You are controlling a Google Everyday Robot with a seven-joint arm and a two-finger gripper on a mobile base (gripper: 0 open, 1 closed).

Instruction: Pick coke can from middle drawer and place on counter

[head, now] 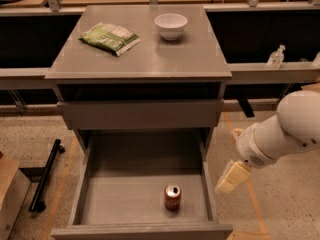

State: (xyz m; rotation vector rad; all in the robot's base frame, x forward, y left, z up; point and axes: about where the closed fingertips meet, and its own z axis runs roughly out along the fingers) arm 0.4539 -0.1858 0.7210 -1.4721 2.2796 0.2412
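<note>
Next, my gripper goes to the coke can's upper part (173,192), inside the open middle drawer, and closes there.
The coke can (173,197), red with a silver top, stands upright on the floor of the open middle drawer (120,199), near its front right. My gripper (231,177) hangs from the white arm to the right of the drawer, outside its right wall and a little above the can's level. Nothing is between its pale fingers that I can see. The counter (150,54) is the grey top of the cabinet above.
A green snack bag (109,38) and a white bowl (171,25) lie on the counter. A clear pump bottle (276,57) stands on the bench at right. A black bar (46,175) lies on the floor at left, beside a cardboard box (10,196).
</note>
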